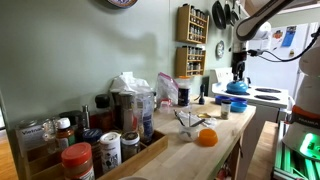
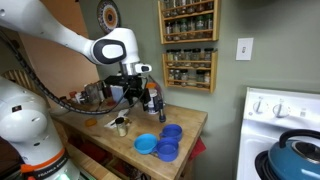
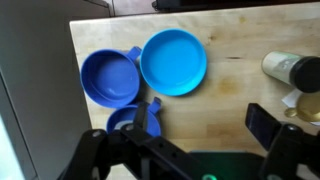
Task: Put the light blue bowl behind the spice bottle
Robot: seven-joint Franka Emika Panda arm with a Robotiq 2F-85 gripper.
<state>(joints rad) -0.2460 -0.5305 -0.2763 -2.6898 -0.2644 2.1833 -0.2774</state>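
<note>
Next, I move my gripper to the light blue bowl's rim (image 1: 241,101) (image 3: 147,44), on the side beside the handle of the darker blue cup, and close it there.
The light blue bowl (image 3: 173,60) is a shallow round dish on the wooden counter (image 3: 230,95). It also shows near the counter's front edge in an exterior view (image 2: 146,145). The spice bottle (image 3: 290,68) lies at the right edge of the wrist view, and stands under the arm in an exterior view (image 2: 157,104). My gripper (image 3: 205,125) is open and empty. It hovers above bare counter, between the bowl and the bottle, touching neither. In both exterior views it hangs over the counter (image 2: 140,90) (image 1: 238,68).
Two darker blue cups (image 3: 110,78) (image 3: 135,118) sit beside the bowl, near the counter's end. A small metal cup (image 2: 120,125) stands on the counter. A blue kettle (image 2: 297,155) sits on the stove. Spice racks (image 2: 188,45) hang on the wall. An orange round object (image 1: 206,137) and jars crowd the far end.
</note>
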